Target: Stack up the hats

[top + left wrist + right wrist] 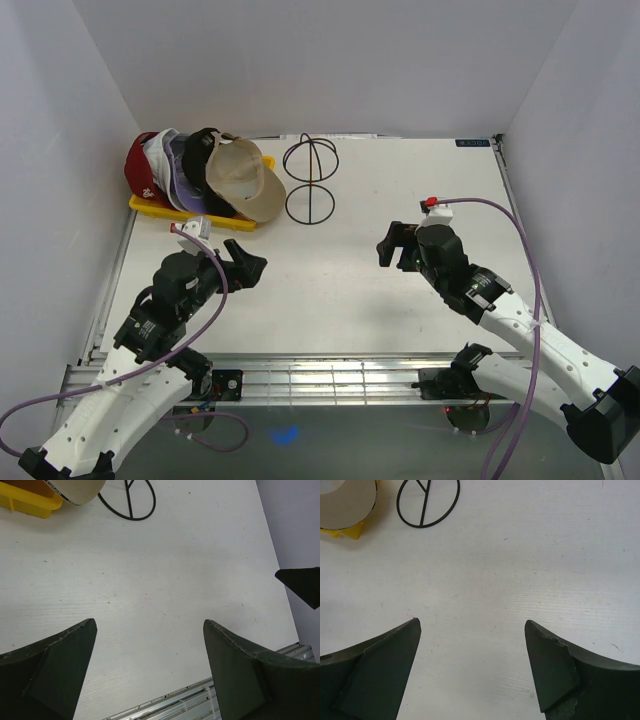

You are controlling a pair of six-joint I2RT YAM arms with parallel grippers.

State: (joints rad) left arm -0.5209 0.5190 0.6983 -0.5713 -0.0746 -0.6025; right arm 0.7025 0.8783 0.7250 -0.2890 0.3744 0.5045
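Note:
The left gripper needs to grip the edge of the beige hat's brim (239, 209) (58, 491) on the side next to the black hat.
Several hats lie nested on their sides in one row at the back left: red (138, 172), white (160, 160), lavender (180, 185), black (205, 150) and beige (245, 178) at the front of the row. The beige brim also shows in the left wrist view (75, 490) and the right wrist view (345, 502). My left gripper (245, 262) (150, 622) hovers open over bare table, in front of the row. On the right, my right gripper (392, 243) (472, 622) is open too, with nothing between its fingers.
The hats rest in a yellow bin with raised sides (150, 208) (25, 502) (347, 531). A black wire dome stand (310, 178) (130, 502) (427, 502) sits right of them. White walls close in the table on three sides. A metal rail (330, 375) runs along the near edge.

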